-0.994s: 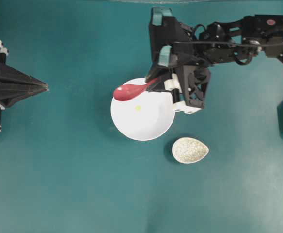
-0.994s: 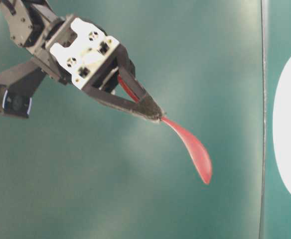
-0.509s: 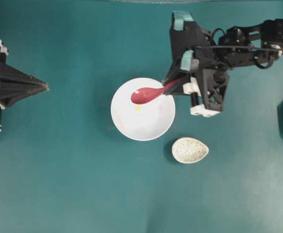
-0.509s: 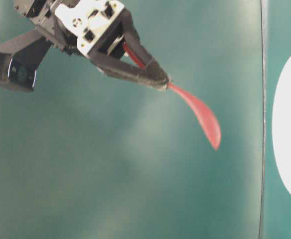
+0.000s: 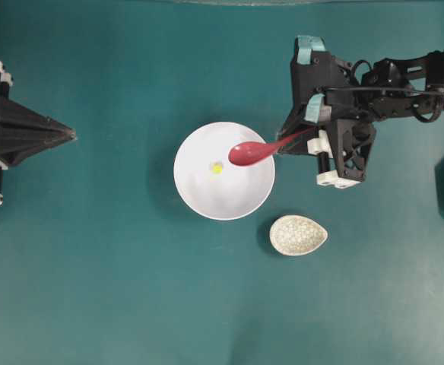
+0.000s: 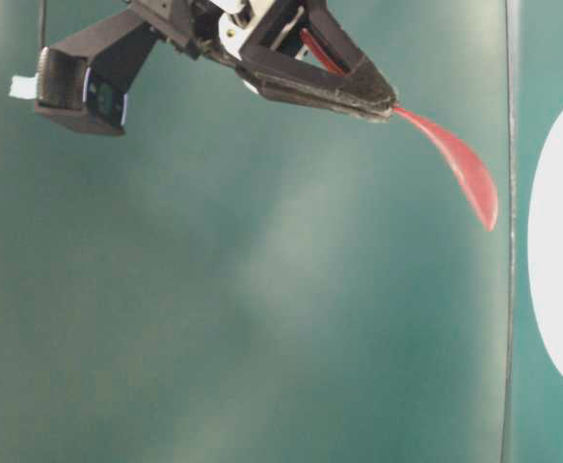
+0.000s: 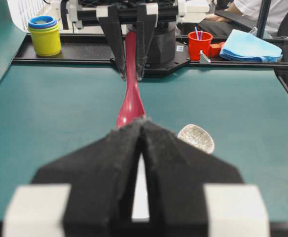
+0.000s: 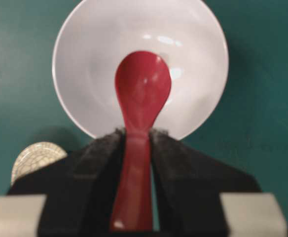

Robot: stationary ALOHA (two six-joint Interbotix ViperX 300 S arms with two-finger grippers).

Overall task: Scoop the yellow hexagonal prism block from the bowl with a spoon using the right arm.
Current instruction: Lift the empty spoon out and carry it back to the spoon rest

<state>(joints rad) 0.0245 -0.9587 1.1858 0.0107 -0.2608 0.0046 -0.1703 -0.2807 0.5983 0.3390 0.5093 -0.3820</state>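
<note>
Next, my right gripper sets the red spoon, its scoop now hanging over the bowl, down on the speckled egg-shaped spoon rest (image 5: 308, 236) (image 8: 34, 178) that sits beside the white bowl.
The yellow hexagonal prism block (image 5: 217, 168) lies near the middle of the white bowl (image 5: 207, 201). My right gripper (image 5: 284, 144) is shut on the handle of the red spoon (image 5: 246, 153) just past the bowl's right rim. The scoop hangs over the bowl's right half, to the right of the block and apart from it. In the right wrist view the spoon (image 8: 142, 91) points into the bowl (image 8: 85, 59) and hides the block. At the table's left edge my left gripper (image 5: 71, 135) is shut on nothing, far from the bowl, with its fingertips (image 7: 134, 129) touching.
A small speckled egg-shaped spoon rest (image 5: 298, 235) sits on the table to the lower right of the bowl. Beyond the far table edge stand stacked yellow and blue cups (image 7: 44, 35), a red cup (image 7: 200, 45) and a blue cloth (image 7: 247, 47).
The right gripper has drawn back to the right with the spoon. The scoop went from the bowl's upper left rim to its right half. The left arm has not moved.
</note>
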